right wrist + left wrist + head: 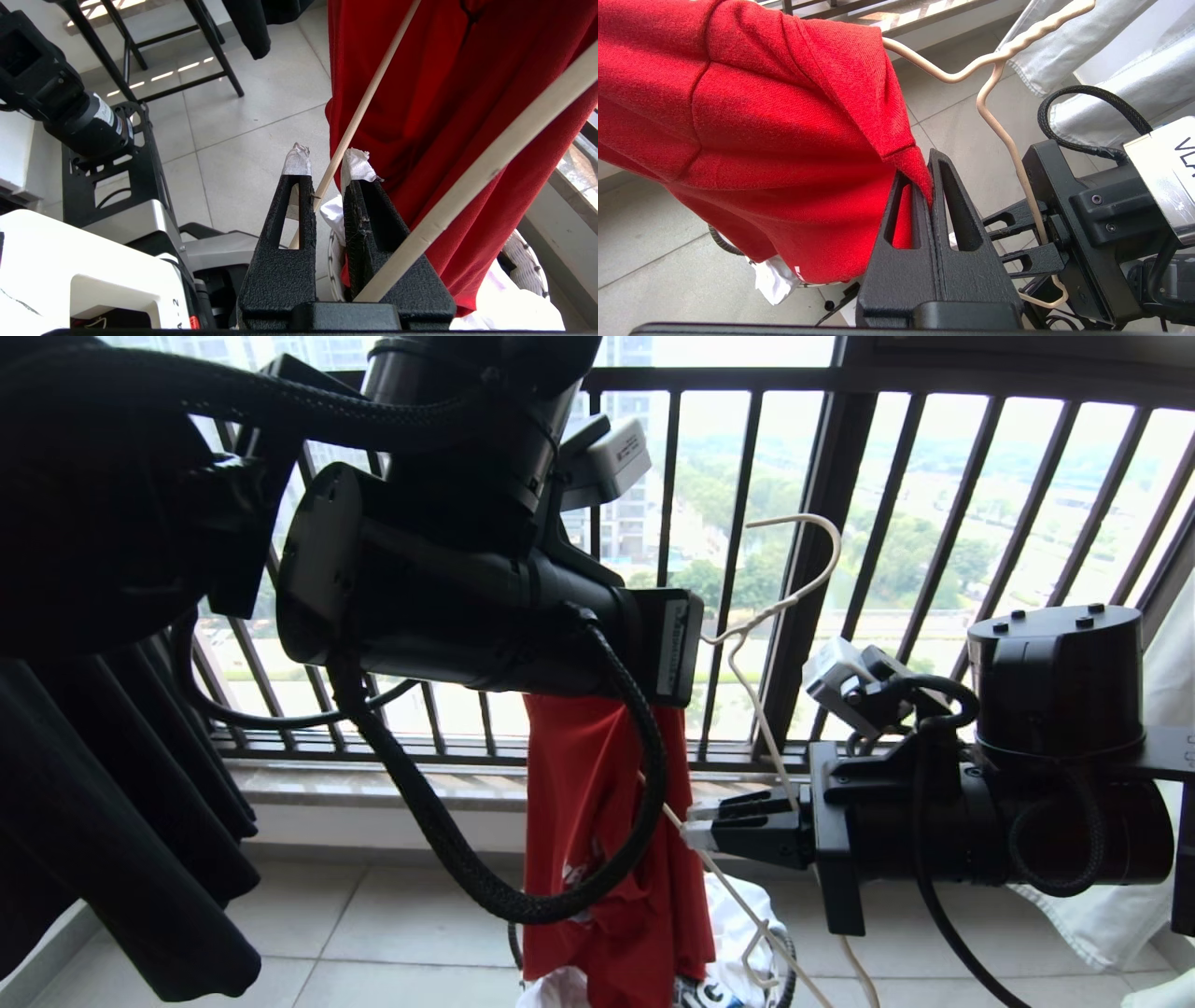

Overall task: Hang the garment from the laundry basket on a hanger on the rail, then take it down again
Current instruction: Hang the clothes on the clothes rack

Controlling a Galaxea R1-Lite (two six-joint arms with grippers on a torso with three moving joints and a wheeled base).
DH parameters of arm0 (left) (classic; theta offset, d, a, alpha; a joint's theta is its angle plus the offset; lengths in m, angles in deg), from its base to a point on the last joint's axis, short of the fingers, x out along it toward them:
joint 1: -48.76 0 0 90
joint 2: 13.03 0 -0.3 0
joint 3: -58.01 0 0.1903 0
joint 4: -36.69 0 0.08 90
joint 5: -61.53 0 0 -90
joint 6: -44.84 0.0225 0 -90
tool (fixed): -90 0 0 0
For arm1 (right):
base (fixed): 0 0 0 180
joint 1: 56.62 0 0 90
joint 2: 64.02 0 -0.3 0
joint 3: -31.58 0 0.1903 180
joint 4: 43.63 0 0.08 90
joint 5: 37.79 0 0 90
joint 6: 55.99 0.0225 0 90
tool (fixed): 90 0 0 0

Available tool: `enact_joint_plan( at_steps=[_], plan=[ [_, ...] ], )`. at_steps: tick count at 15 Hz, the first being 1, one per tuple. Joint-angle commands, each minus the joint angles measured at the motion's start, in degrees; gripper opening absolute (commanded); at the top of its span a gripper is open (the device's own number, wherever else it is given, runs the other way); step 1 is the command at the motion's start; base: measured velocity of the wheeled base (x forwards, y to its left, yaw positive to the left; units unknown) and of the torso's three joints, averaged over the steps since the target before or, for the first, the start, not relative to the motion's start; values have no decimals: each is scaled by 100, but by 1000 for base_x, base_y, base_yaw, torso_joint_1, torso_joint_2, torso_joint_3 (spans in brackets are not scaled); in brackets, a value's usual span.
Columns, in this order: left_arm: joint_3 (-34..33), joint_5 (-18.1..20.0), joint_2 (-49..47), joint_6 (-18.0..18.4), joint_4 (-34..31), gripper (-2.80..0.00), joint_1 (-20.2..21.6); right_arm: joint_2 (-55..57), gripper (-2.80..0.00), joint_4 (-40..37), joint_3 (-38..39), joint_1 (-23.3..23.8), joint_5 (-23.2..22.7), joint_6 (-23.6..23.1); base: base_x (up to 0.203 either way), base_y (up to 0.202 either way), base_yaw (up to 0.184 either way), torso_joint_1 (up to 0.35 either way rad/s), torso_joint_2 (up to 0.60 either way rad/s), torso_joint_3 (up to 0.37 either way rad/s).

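Next, my left gripper releases the red garment on the white wire hanger (667, 784), just beside my right gripper's taped fingers.
The red garment (597, 840) hangs straight down from under my left wrist, its lower end reaching the laundry basket (525, 263) on the floor. My left gripper (927, 184) is shut on a folded edge of the red cloth; in the head view its fingers are hidden behind the arm. My right gripper (695, 826), level and just right of the garment, is shut on the thin white wire hanger (761, 616), whose hook stands up in front of the window bars. One hanger wire (359, 107) runs between the taped fingertips (357, 163). The rail is out of view.
A dark barred window railing (934, 523) and a low sill lie straight ahead. A black garment (112, 803) hangs at the left and a white one (1120, 915) at the right. White laundry (738, 915) fills the basket. My base (93, 280) and black stand legs (210, 56) are close by.
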Motion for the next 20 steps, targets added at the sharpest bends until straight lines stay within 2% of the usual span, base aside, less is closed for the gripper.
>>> enact_joint_plan(
  at_steps=[1,8,11,20],
  plan=[
    [207,1,-147,-20,-16,-280,-12,-16,-280,13,6,-8,-46,-5,0,0,0,0,0,0],
    [415,32,-293,234,-3,-280,-91,-174,-280,417,234,-8,-231,30,0,0,0,0,0,0],
    [372,459,-153,360,-2,-280,-98,-156,-280,417,234,0,-231,21,0,0,0,0,0,0],
    [353,464,-36,409,-2,-280,-264,-130,-280,417,234,27,-223,21,0,0,0,0,0,0]
  ],
)
